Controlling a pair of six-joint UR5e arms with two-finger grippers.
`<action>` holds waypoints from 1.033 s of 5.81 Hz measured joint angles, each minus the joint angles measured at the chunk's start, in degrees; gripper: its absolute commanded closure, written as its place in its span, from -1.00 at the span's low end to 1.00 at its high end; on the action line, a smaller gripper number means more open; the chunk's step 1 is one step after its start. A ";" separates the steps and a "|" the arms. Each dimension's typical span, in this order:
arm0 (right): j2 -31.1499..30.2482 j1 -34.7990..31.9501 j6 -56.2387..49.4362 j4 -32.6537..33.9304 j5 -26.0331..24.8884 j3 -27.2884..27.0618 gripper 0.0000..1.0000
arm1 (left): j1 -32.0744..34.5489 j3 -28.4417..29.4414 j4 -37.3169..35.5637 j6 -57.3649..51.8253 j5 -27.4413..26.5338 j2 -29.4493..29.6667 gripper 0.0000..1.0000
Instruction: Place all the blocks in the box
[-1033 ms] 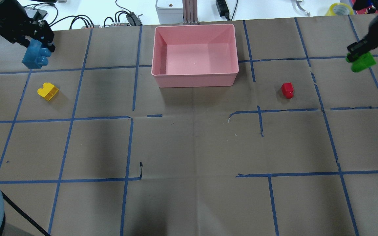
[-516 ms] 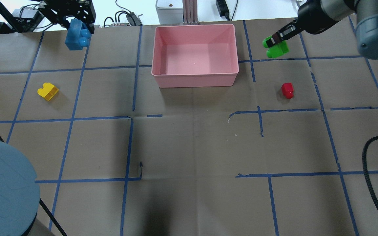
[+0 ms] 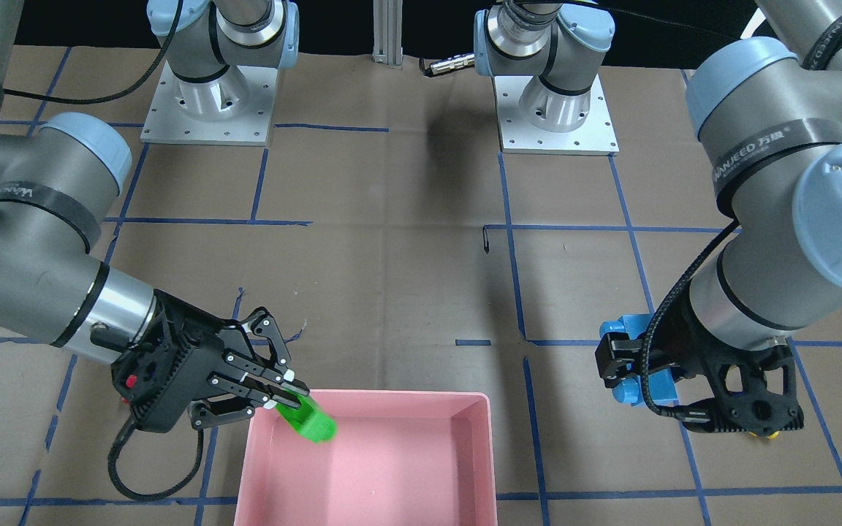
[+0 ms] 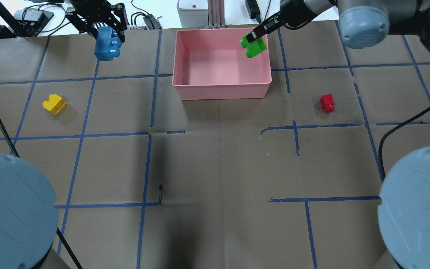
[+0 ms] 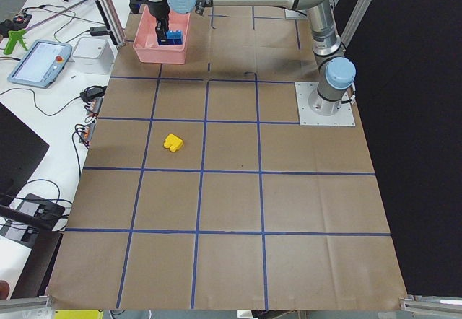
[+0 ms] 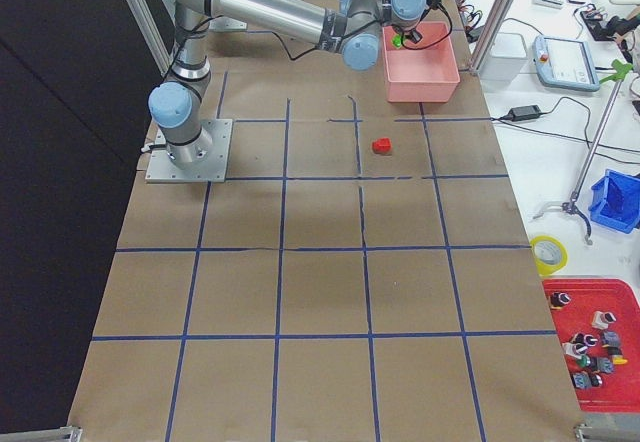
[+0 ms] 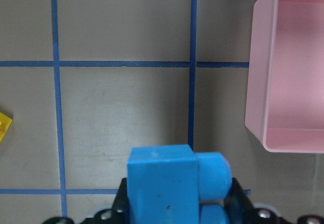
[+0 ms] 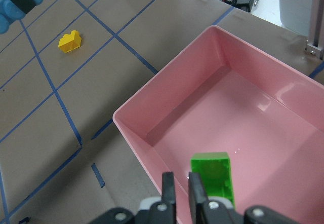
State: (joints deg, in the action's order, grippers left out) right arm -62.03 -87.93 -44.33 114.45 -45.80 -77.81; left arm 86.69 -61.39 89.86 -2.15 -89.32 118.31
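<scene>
Next, I release the light-blue block from my left gripper on the bottom of the pink box, toward the yellow block's side (image 3: 425,494) (image 7: 306,72).
The pink box (image 4: 222,93) stands at the far middle of the table. My right gripper (image 4: 250,37) is shut on the green block (image 4: 254,48) and holds it above the box's right part, inside the rim; the block also shows in the front-facing view (image 3: 311,422) and the right wrist view (image 8: 212,176). My left gripper (image 4: 108,35) is shut on the light-blue block (image 4: 106,44) and holds it above the table, left of the box and apart from it. The yellow block (image 4: 54,104) lies on the table at the left. The red block (image 4: 327,102) lies right of the box.
An aluminium post (image 4: 215,13) and a grey device (image 4: 192,11) stand just behind the box. Cables and plugs (image 4: 140,20) lie along the far table edge. Blue tape lines cross the brown paper. The arm bases (image 3: 205,109) are bolted at the robot's side.
My right gripper has carried the green block leftward, from right of the box to above its right part. My left gripper has carried the light-blue block rightward toward the box.
</scene>
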 measured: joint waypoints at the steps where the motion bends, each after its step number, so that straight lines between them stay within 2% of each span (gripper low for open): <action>1: 1.89 -0.86 -0.12 -0.26 -0.09 2.18 -1.00 | 0.03 0.02 -0.26 0.69 0.20 0.62 0.64; 3: 2.12 -0.89 -0.82 -0.62 -2.19 2.51 -1.00 | 0.94 0.45 -1.73 2.93 0.41 2.11 0.64; 4: 1.41 0.16 -1.50 -0.86 -8.72 2.06 -1.00 | 2.97 1.21 -3.48 6.02 0.51 3.35 0.63; 6: -1.89 3.97 -1.65 -1.69 -28.27 1.53 -0.99 | 9.42 6.72 -4.64 16.54 0.55 7.69 0.63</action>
State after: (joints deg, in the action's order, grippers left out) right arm -63.92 -83.96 -45.98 112.76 -74.07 -76.28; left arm 96.11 -54.67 85.22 14.39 -88.77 126.01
